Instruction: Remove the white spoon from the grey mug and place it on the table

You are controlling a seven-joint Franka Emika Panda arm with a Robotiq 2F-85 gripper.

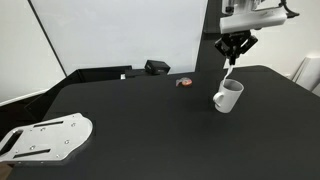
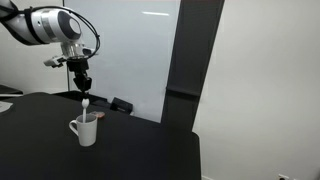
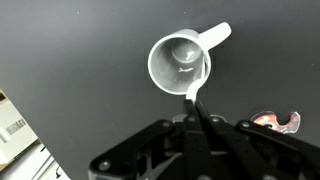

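The robot's gripper will release the white spoon on the table (image 1: 179,131) between the grey mug and the white metal plate.
The grey mug (image 1: 228,97) stands upright on the black table (image 1: 150,125); it also shows in the other exterior view (image 2: 85,131) and from above in the wrist view (image 3: 180,64). My gripper (image 1: 232,60) hangs just above the mug and is shut on the bowl end of the white spoon. The white spoon (image 1: 229,76) hangs down from the fingers, with its lower end inside the mug. Its bowl is visible just below the fingers.
A white perforated metal plate (image 1: 45,138) lies at the table's near corner. A small red-orange object (image 1: 184,82) and a black box (image 1: 157,67) sit near the table's far edge. The red object also shows in the wrist view (image 3: 276,121).
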